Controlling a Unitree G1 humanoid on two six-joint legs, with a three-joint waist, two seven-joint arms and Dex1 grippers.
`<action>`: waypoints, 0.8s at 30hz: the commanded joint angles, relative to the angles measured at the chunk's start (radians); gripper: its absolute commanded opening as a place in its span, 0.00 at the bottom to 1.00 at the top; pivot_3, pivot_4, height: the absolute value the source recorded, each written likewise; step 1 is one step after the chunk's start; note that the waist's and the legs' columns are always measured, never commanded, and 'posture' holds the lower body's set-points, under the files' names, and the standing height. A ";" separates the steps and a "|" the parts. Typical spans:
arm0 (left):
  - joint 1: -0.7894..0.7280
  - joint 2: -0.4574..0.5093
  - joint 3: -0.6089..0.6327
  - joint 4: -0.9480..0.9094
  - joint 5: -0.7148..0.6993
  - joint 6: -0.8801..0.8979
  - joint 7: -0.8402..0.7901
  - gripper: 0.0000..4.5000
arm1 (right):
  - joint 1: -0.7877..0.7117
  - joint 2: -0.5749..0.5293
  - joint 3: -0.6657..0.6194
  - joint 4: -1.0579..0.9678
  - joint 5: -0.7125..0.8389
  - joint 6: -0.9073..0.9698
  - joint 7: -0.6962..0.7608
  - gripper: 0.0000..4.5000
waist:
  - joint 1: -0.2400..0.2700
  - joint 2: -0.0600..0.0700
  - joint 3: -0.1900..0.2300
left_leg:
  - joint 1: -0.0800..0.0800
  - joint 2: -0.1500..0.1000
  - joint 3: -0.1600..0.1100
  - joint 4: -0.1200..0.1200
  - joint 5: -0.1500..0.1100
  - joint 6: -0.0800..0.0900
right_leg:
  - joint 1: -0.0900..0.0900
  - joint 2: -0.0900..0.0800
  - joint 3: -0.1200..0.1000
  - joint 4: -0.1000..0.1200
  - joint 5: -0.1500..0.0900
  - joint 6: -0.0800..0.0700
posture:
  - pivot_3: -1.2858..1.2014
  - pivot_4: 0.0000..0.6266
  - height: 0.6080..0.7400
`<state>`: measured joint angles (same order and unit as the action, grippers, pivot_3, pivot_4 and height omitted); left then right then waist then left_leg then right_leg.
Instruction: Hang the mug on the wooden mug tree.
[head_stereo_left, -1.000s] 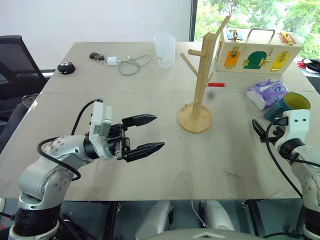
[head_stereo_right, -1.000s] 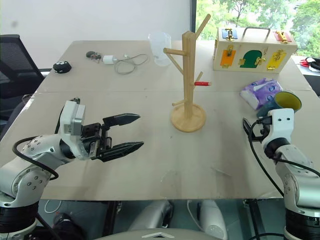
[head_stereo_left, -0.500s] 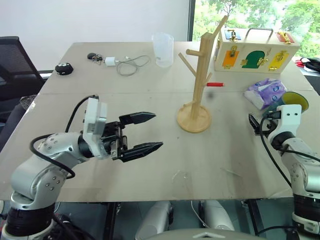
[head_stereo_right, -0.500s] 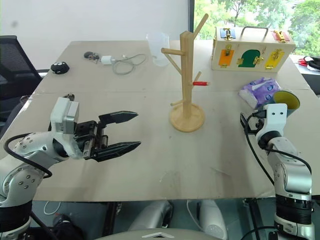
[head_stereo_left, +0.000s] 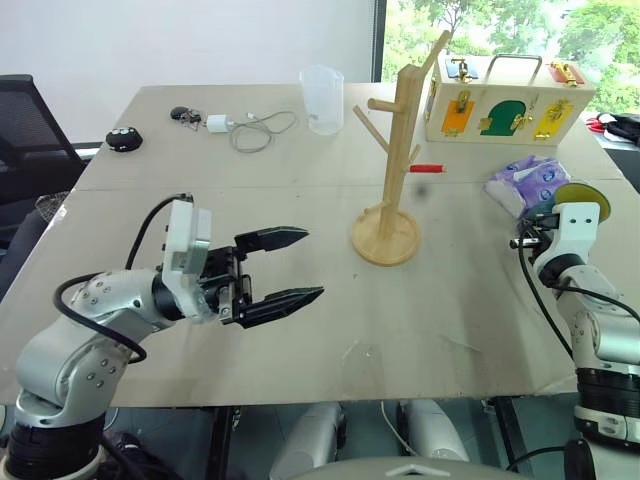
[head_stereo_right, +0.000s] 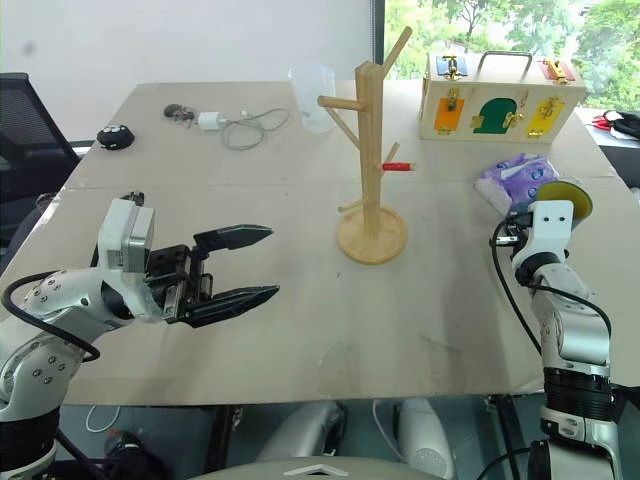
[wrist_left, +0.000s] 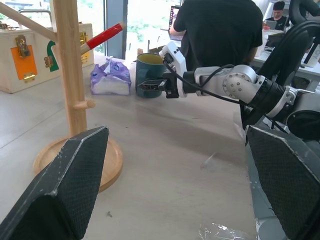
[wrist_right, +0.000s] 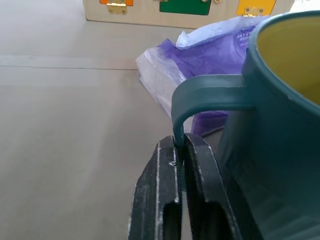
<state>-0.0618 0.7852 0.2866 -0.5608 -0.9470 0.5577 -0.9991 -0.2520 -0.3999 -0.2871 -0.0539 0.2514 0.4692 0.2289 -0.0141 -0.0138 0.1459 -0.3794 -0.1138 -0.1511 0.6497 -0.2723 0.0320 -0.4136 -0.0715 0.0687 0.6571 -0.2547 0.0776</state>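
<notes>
I should release the teal mug with my right gripper, hanging under the red-tipped peg of the wooden mug tree (head_stereo_left: 418, 200). The mug now stands at the table's edge.
The teal mug (wrist_right: 270, 165) with a yellow inside stands upright at the table's right edge, beside a purple tissue pack. My right gripper (wrist_right: 179, 144) is shut on the lower end of the mug's handle (wrist_right: 210, 94); the left wrist view also shows this grip on the mug (wrist_left: 150, 70). The wooden mug tree (head_stereo_left: 397, 150) stands on its round base in the middle of the table, with bare pegs and one red-tipped peg. My left gripper (head_stereo_left: 312, 262) hovers open and empty over the table, left of the tree, pointing toward it.
A purple tissue pack (head_stereo_left: 527, 183) lies just behind the mug. A cream box with coloured doors (head_stereo_left: 510, 100) stands at the back right and a clear measuring cup (head_stereo_left: 322, 98) at the back. A charger cable (head_stereo_left: 255, 125), keys and a black chair (head_stereo_left: 25, 130) are at the left. A person (wrist_left: 220, 30) stands beyond the table.
My right gripper moved forward to the mug and closed from open onto its handle. The left arm stayed where it was. The camera view shifted slightly.
</notes>
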 joint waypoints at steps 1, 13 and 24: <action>0.004 -0.004 0.036 -0.031 -0.017 -0.022 0.006 1.00 | 0.002 -0.042 -0.005 -0.042 0.022 -0.038 0.073 0.01 | 0.000 0.000 0.000 | 0.000 0.000 0.000 0.000 0.000 0.000 | 0.000 0.000 0.000 0.000 0.000 0.000 | 0.52 0.24 1.00; 0.088 -0.095 0.174 0.042 -0.057 -0.149 -0.077 1.00 | -0.134 -0.334 0.011 -0.465 0.486 0.349 0.422 0.01 | 0.000 0.001 0.001 | 0.000 0.001 0.001 0.000 0.000 0.000 | 0.000 -0.001 0.001 -0.001 0.000 0.000 | 0.52 0.24 1.00; 0.174 -0.068 0.247 0.062 -0.089 -0.138 -0.149 1.00 | -0.249 -0.428 0.059 -0.556 0.622 0.542 0.372 0.01 | 0.012 0.000 0.001 | -0.002 0.001 -0.001 0.000 -0.001 0.001 | 0.000 -0.001 -0.002 -0.004 0.000 0.000 | 0.52 0.24 1.00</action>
<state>0.1095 0.7049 0.5055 -0.4837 -1.0168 0.4291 -1.1393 -0.4729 -0.8143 -0.2109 -0.5677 0.8519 1.0052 0.6136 -0.0019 -0.0140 0.1470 -0.3817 -0.1124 -0.1517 0.6494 -0.2732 0.0333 -0.4136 -0.0727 0.0668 0.6528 -0.2546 0.0776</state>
